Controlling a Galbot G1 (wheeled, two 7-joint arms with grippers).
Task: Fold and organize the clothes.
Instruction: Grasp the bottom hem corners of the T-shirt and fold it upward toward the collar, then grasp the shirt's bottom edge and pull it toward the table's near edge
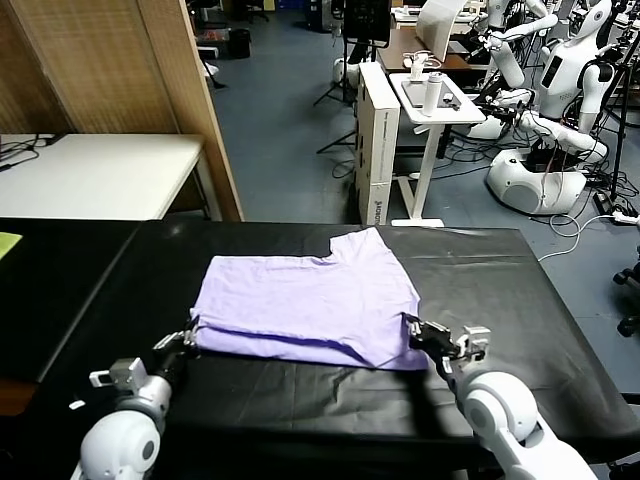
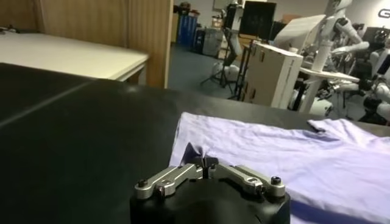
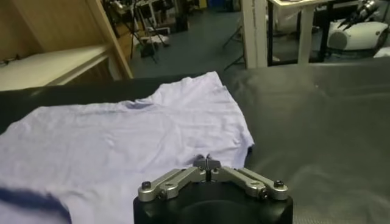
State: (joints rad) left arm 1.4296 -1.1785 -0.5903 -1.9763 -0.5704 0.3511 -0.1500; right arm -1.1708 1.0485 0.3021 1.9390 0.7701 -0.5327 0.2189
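The T-shirt's upper layer is pinched in my left gripper, short of the lower layer's near edge, so I should open, take the T-shirt's near corner [image 1: 201, 345] and pull the T-shirt closer.
The lavender T-shirt [image 1: 310, 300] lies flat on the black table cover [image 1: 500, 290], with a folded double edge along its near side. My left gripper [image 1: 190, 333] is at the shirt's near left corner. In the left wrist view the left gripper [image 2: 205, 163] is shut on a pinched-up bit of the shirt [image 2: 274, 152]. My right gripper [image 1: 413, 325] is at the near right corner. In the right wrist view the right gripper [image 3: 208, 162] is shut on the edge of the shirt [image 3: 122, 140]. No printed pattern shows.
A white table [image 1: 90, 170] and a wooden partition [image 1: 190, 100] stand behind on the left. A white stand [image 1: 430, 100] with a bottle and several parked robots [image 1: 540, 150] are behind on the right. The black cover reaches beyond the shirt on every side.
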